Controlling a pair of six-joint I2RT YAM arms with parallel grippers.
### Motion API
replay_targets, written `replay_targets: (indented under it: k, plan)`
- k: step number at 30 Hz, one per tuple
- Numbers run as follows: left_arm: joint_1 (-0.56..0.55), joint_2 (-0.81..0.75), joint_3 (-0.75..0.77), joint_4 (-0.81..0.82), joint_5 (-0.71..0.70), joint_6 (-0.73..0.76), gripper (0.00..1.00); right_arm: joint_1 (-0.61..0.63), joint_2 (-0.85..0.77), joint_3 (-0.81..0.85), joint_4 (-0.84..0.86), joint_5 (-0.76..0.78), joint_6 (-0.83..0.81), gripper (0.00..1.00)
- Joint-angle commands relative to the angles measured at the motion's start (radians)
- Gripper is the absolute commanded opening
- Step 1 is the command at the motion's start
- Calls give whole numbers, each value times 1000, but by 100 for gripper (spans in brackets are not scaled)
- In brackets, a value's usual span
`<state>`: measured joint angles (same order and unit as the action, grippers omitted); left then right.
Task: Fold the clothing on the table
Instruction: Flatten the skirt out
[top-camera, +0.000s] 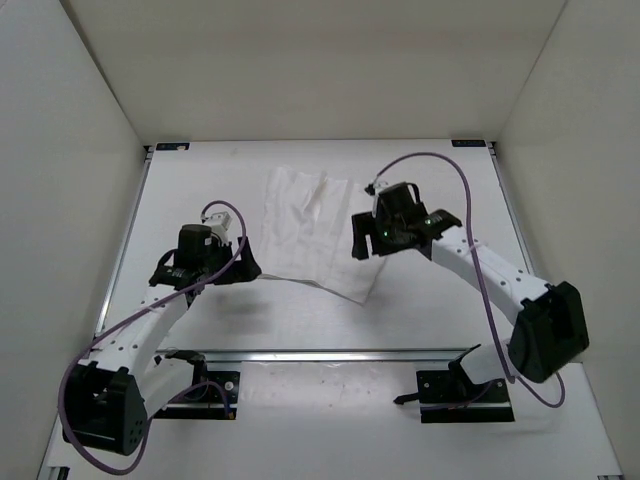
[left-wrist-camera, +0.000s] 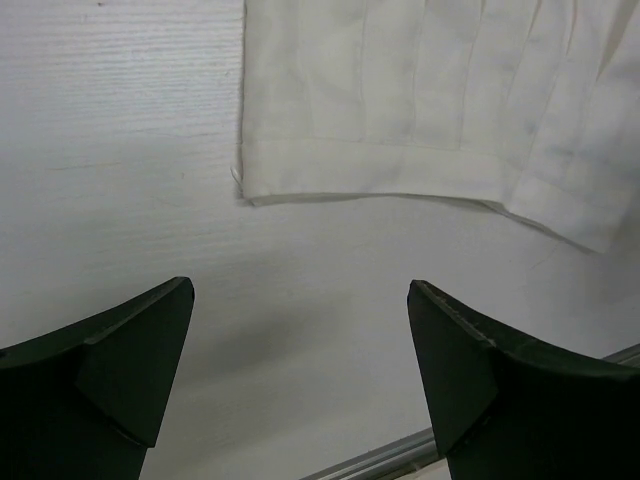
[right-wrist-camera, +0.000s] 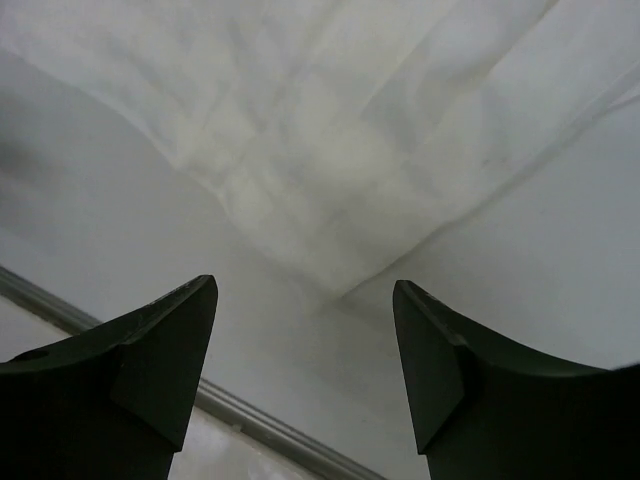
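The white clothing's near corner (top-camera: 363, 302) (right-wrist-camera: 333, 293) is the one reaching toward the near rail. My right gripper goes there next and closes on it.
The white, wrinkled clothing (top-camera: 315, 230) lies spread on the table (top-camera: 190, 180), with one corner reaching toward the near rail. My left gripper (top-camera: 205, 270) hovers off the clothing's left side. In the left wrist view it (left-wrist-camera: 300, 290) stands wide open over bare table, and the clothing's hemmed edge (left-wrist-camera: 420, 90) lies ahead of the fingertips. My right gripper (top-camera: 395, 240) is at the clothing's right edge. The right wrist view shows this gripper (right-wrist-camera: 305, 283) open, and a corner of the clothing (right-wrist-camera: 330, 150) points down toward the gap between its fingers. Neither gripper holds anything.
A metal rail (top-camera: 340, 354) runs along the table's near edge and shows in both wrist views (left-wrist-camera: 400, 455) (right-wrist-camera: 250, 415). More rails line the left and right edges. White walls (top-camera: 70, 150) enclose the table on three sides. Both arm bases (top-camera: 460, 390) sit at the near edge.
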<state>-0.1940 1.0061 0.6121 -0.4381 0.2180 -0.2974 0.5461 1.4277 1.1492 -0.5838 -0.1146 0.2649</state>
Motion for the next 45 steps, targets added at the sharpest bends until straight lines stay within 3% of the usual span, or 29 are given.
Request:
replay_targets:
  k: [1, 3, 5, 6, 7, 9, 11, 16, 21, 27, 28, 29, 31, 32, 34, 37, 40, 41, 42, 44, 45]
  plan:
    - [11, -20, -9, 103, 55, -18, 98, 25, -91, -153, 65, -14, 130, 68]
    - [16, 12, 1, 156, 91, -51, 97, 29, -125, -256, 94, -28, 183, 66]
    - [21, 86, 32, 174, 120, -58, 33, 23, -151, -327, 140, -56, 218, 65]
    - [18, 139, 49, 171, 103, -52, 23, 22, -150, -362, 175, -71, 240, 65]
    - [5, 191, 75, 147, 80, -49, 24, 21, -157, -382, 188, -83, 247, 63]
    - [-15, 293, 132, 104, 12, -48, 48, 20, -136, -416, 235, -89, 269, 62]
    - [-13, 350, 155, 88, -25, -49, 47, 17, -116, -431, 260, -109, 272, 61]
    - [-18, 411, 134, 119, -100, -86, 58, 11, -61, -453, 347, -154, 286, 56]
    - [-21, 460, 152, 93, -120, -88, 59, 12, 10, -428, 349, -166, 280, 50]
    - [-61, 511, 147, 113, -53, -106, 46, 8, 56, -407, 334, -172, 274, 40]
    - [-64, 516, 143, 133, -23, -112, 40, 2, 62, -411, 337, -172, 270, 35]
    - [-67, 522, 144, 145, -16, -120, 23, -5, 63, -404, 331, -175, 266, 20]
    - [-71, 532, 164, 151, 20, -140, 0, -18, 76, -367, 337, -194, 263, 0]
    - [-74, 542, 191, 148, 30, -141, 0, -40, 79, -355, 326, -200, 248, 1]
    - [-68, 549, 251, 144, 31, -152, 0, -64, 111, -274, 303, -204, 202, 0]
    - [-35, 580, 441, 136, 26, -173, 0, -127, 183, -13, 234, -208, 151, 0]
    - [7, 690, 827, 56, 47, -180, 0, -187, 313, 401, 118, -185, 90, 0]
    - [14, 741, 1023, -6, 49, -175, 0, -208, 370, 595, 42, -192, 77, 0]
    - [18, 764, 1116, -64, 50, -175, 0, -225, 420, 786, -12, -198, 53, 0]
    - [10, 805, 1390, -128, 20, -164, 0, -235, 467, 1002, -91, -159, 25, 0]
    - [-4, 795, 1435, -146, -5, -154, 0, -235, 479, 1076, -120, -148, 2, 0]
